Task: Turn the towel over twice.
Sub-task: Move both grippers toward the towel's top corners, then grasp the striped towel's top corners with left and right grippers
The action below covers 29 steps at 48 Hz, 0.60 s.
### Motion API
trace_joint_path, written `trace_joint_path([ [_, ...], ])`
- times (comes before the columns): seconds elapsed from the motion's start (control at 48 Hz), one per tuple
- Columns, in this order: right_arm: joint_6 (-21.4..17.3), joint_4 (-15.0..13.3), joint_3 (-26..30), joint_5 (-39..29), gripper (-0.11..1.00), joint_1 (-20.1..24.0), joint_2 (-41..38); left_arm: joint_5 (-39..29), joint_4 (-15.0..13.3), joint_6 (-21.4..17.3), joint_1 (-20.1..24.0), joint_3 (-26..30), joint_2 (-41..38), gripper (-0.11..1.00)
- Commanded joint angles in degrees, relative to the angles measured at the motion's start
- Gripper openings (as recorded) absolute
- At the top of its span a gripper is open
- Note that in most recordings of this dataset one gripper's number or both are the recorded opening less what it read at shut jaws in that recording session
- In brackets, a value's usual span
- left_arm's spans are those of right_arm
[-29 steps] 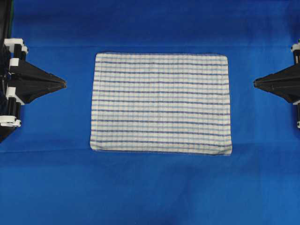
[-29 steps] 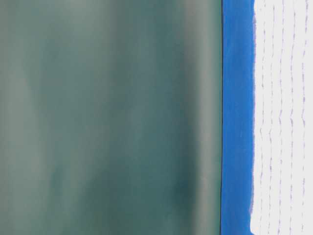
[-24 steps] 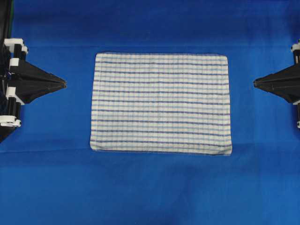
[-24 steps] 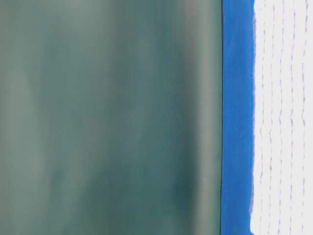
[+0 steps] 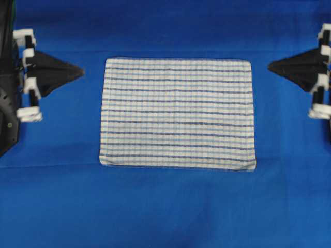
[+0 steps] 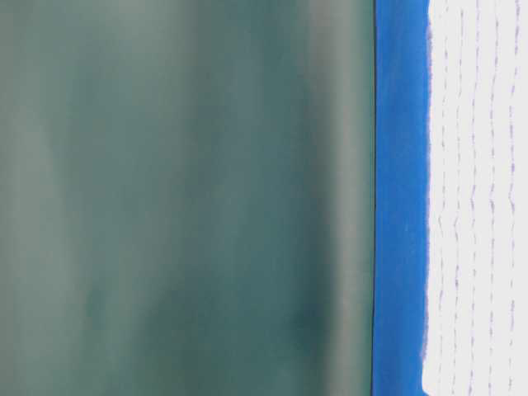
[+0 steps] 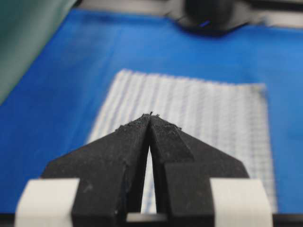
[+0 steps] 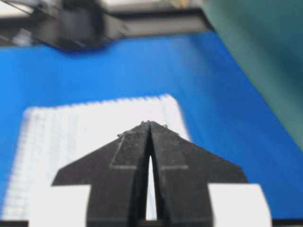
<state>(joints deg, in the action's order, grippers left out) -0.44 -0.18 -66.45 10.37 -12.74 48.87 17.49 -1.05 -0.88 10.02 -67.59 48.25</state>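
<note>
The robot's left gripper should close on the far corner (image 5: 109,61) of the towel, the one nearest to that gripper, because the towel needs to be flipped over.
The towel (image 5: 177,113), white with thin blue stripes, lies spread flat in the middle of the blue table covering (image 5: 165,206). It also shows in the table-level view as the towel (image 6: 478,198), and ahead of each wrist camera: towel (image 7: 208,109), towel (image 8: 85,127). My left gripper (image 5: 81,71) hovers left of the towel's far left corner, shut and empty, tips touching (image 7: 150,115). My right gripper (image 5: 270,65) hovers right of the far right corner, also shut with nothing in it (image 8: 149,123). Neither touches the cloth.
A dark green backdrop (image 6: 181,198) rises behind the table's far edge. The opposite arm's base (image 7: 210,14) stands beyond the towel in the left wrist view. Bare blue covering surrounds the towel on all sides.
Both grippers have shifted toward the far side of the table and slightly inward toward the towel's far corners. The towel has not moved.
</note>
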Motion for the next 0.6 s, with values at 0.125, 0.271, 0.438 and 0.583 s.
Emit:
trace_joint_path([
  [0.125, -0.2, 0.4, 0.5, -0.5, 0.01, -7.5, -9.0, 3.3, 0.0, -0.3, 5.0, 0.7, -7.5, 0.01],
  [0.271, -0.2, 0.4, 1.3, -0.5, 0.3, -12.3, -17.3, 6.9, -0.1, -2.0, 7.4, -0.1, -13.3, 0.21],
  [0.438, 0.5, 0.1, 2.6, -0.5, 0.65, -14.8, -25.6, 9.8, -0.1, -2.5, 9.9, 0.4, -20.7, 0.7],
  [0.583, 0.7, -0.1, 3.6, 0.4, 0.59, -15.6, -32.3, 11.9, -0.1, -2.6, 13.0, 1.0, -27.3, 0.85],
])
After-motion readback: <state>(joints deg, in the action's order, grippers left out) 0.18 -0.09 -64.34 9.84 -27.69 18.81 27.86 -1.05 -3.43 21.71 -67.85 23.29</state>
